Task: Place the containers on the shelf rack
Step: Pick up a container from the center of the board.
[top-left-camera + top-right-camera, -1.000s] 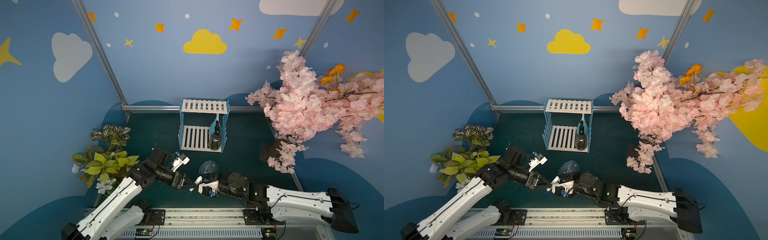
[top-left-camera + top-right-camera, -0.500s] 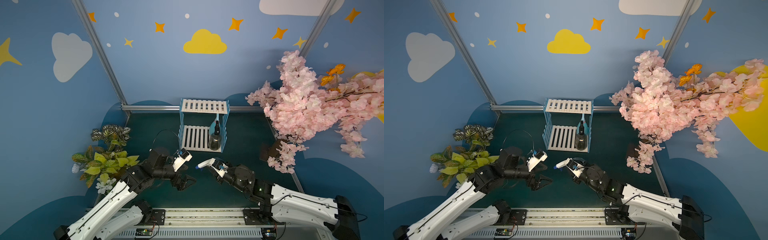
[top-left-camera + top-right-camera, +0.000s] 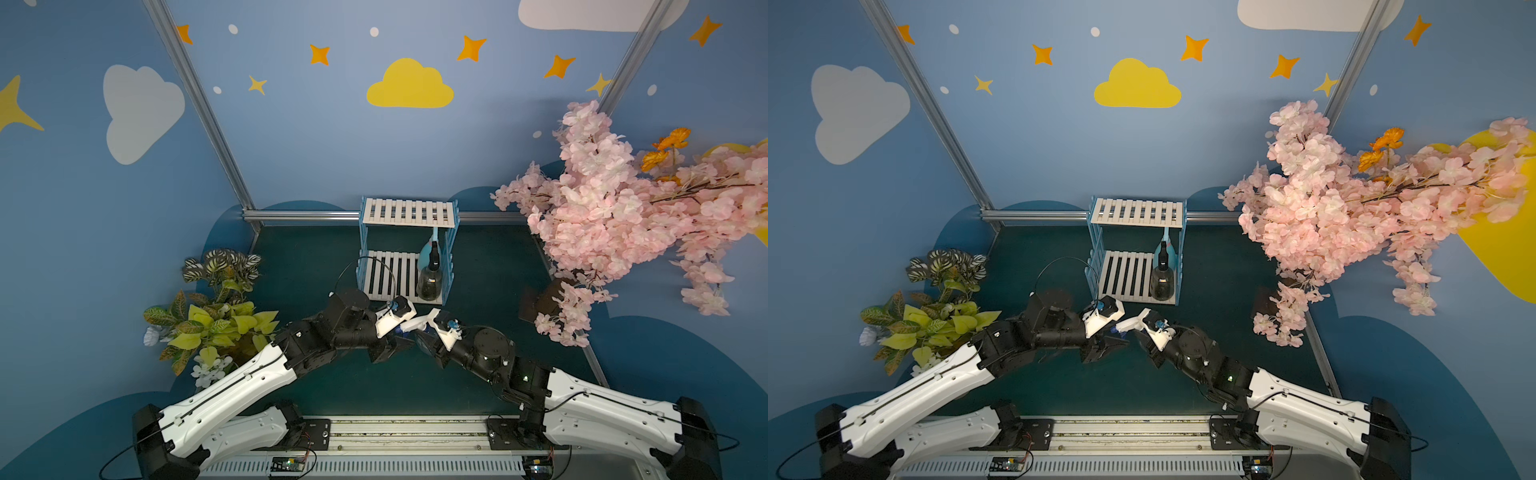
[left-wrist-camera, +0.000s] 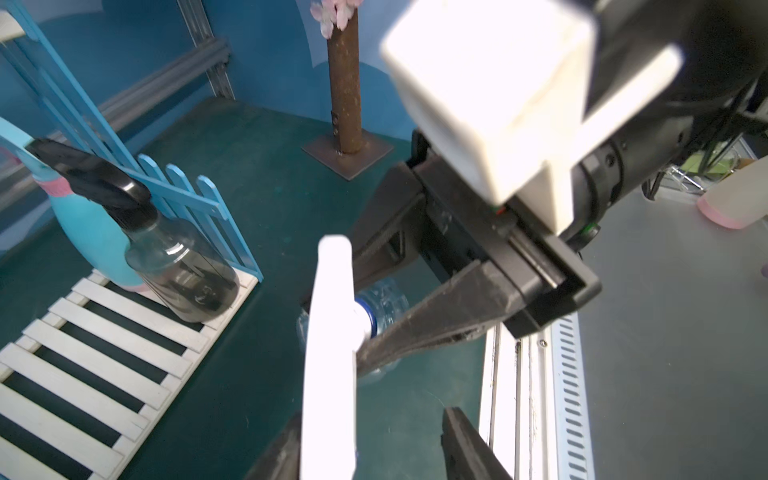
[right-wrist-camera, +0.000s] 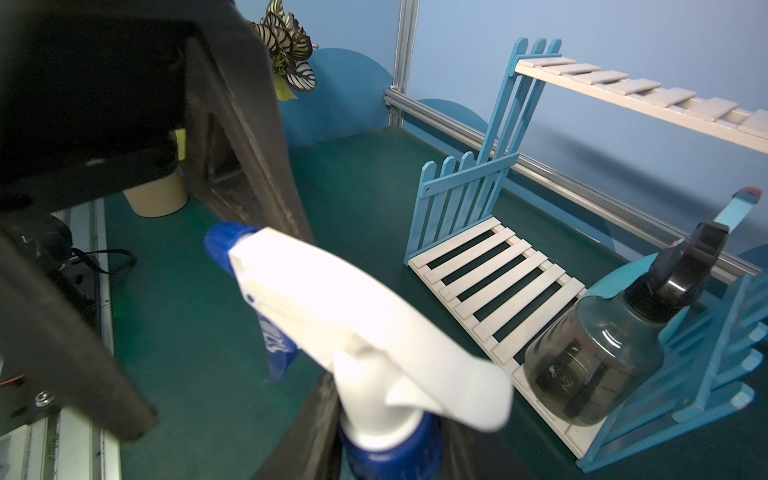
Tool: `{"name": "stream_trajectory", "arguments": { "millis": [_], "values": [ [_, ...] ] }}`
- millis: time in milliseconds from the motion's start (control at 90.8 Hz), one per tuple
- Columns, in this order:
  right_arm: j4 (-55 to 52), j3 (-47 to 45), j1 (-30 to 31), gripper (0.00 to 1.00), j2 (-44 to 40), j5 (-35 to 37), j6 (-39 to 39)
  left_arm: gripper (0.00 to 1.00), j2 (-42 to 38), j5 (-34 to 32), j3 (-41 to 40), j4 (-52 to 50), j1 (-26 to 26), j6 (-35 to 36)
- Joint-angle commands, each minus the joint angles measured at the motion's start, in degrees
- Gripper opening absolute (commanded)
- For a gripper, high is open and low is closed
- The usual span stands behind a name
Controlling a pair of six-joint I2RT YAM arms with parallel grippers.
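Observation:
The white trigger head lies at a slant across my right gripper, so my left gripper should hold the nozzle end while my right gripper grabs the head's back end [image 5: 478, 393].
The shelf rack [image 3: 409, 212] [image 3: 1138, 212] stands at the back of the green mat. On its lower shelf, at the right end, stand the dark smoky bottle [image 3: 430, 282] [image 3: 1163, 282] [image 4: 187, 270] [image 5: 594, 357] and, behind it, the light-blue bottle [image 3: 424, 255] [image 4: 91, 237] [image 5: 615, 278]. In front of the rack my right gripper [image 3: 424, 345] [image 3: 1144, 340] [image 5: 386, 449] is shut on the clear bottle [image 3: 415, 323] [image 3: 1131, 323] [image 4: 332, 332] [image 5: 332, 299] just below its blue collar. My left gripper [image 3: 392, 347] [image 3: 1106, 347] [image 4: 368, 415] straddles the white trigger head, open, with a gap on one side.
Potted leafy plants [image 3: 212, 316] crowd the left edge, their pot [image 5: 156, 199] close behind my left arm. A pink blossom tree [image 3: 623, 216] overhangs the right side, its trunk [image 4: 343, 83] on a flat base plate. The arms' mounting rail [image 3: 407, 432] runs along the front.
My right gripper has lifted the clear bottle from low near the front edge toward the rack. My left gripper drew back, then came in around the trigger head with its jaws narrowing.

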Motion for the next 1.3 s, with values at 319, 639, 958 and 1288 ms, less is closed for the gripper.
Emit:
{"name": "stream_trajectory", "arguments": {
  "millis": [319,639,958,1288],
  "values": [
    [-0.28,1.45,-1.01,0.17,-1.11,-1.70,1.96,0.09,1.85,0.72,0.11,3.30,-0.45,-0.90],
    [-9.04,1.68,-5.44,0.83,-8.20,-8.96,2.52,0.03,2.73,-0.26,2.70,-6.03,-0.54,3.94],
    [-26.72,10.44,-15.40,0.87,-8.46,-34.88,-0.89,0.03,2.91,6.49,3.96,-14.58,-0.58,7.55],
    [-22.98,13.61,-15.28,0.81,1.64,-49.91,1.62,0.02,1.25,8.55,3.14,-15.40,-0.51,8.44]
  ]
}}
